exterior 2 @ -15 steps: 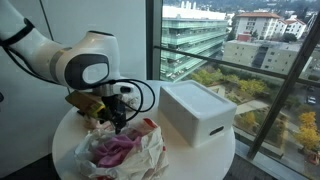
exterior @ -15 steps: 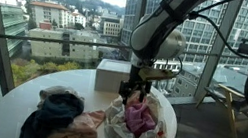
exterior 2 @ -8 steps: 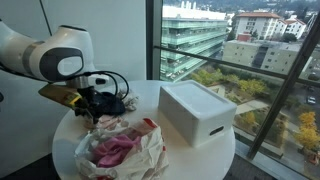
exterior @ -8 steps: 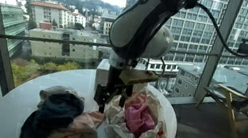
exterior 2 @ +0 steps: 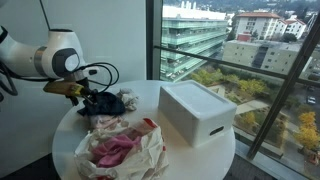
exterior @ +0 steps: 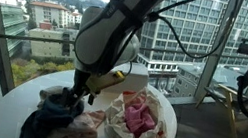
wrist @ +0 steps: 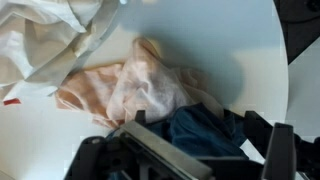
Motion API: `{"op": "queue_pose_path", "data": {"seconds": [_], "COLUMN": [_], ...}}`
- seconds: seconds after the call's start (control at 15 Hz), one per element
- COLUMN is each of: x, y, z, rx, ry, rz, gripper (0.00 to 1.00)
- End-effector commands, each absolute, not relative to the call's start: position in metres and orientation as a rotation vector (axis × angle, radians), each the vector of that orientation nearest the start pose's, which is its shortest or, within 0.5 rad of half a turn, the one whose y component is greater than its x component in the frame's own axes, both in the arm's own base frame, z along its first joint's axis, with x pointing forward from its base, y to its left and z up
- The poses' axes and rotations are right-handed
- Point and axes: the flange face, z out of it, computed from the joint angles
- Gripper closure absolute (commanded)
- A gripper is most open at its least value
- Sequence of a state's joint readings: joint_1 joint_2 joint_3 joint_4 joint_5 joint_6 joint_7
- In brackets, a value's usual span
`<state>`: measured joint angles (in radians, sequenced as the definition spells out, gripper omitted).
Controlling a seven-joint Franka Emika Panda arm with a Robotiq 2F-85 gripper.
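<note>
Next, my gripper closes on the bunched middle (exterior: pixel 52 110) of the dark blue cloth, where it lies beside the peach cloth.
My gripper (wrist: pixel 196 120) is open, its two dark fingers standing on either side of a dark blue cloth (wrist: pixel 210 138) on the round white table (wrist: pixel 240 40). A peach cloth (wrist: pixel 140 85) lies crumpled against the blue one. In both exterior views the gripper (exterior: pixel 78 96) (exterior 2: pixel 99 98) hangs low over the dark blue cloth (exterior: pixel 50 107) (exterior 2: pixel 114 103); whether the fingers touch it I cannot tell. Beside the pile stands a white plastic bag (exterior: pixel 146 118) (exterior 2: pixel 120 148) with pink clothes inside. Nothing is held.
A white box (exterior 2: pixel 197 112) stands on the table toward the window, partly hidden by the arm in an exterior view. The table edge (exterior 2: pixel 150 172) runs close to the bag. Large windows surround the table; a chair (exterior: pixel 229 97) stands off to one side.
The arm has swung away from above the bag to over the clothes pile and come lower. The jaws have stayed open.
</note>
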<state>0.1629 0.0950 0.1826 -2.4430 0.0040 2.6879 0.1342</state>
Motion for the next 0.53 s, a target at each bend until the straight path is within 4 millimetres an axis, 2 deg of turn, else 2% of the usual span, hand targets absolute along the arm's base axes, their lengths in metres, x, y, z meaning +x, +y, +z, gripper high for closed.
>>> {"op": "queue_pose_path", "data": {"seconds": [0.0, 0.27, 0.47], "x": [0.510, 0.535, 0.554], "y": [0.201, 0.236, 0.239], "z": [0.254, 0.231, 0.213], "rx": [-3.044, -2.998, -3.050], "ry": [-0.412, -0.499, -0.599], "rz": [-0.295, -0.332, -0.423], "gripper": [0.00, 0.00, 0.00]}}
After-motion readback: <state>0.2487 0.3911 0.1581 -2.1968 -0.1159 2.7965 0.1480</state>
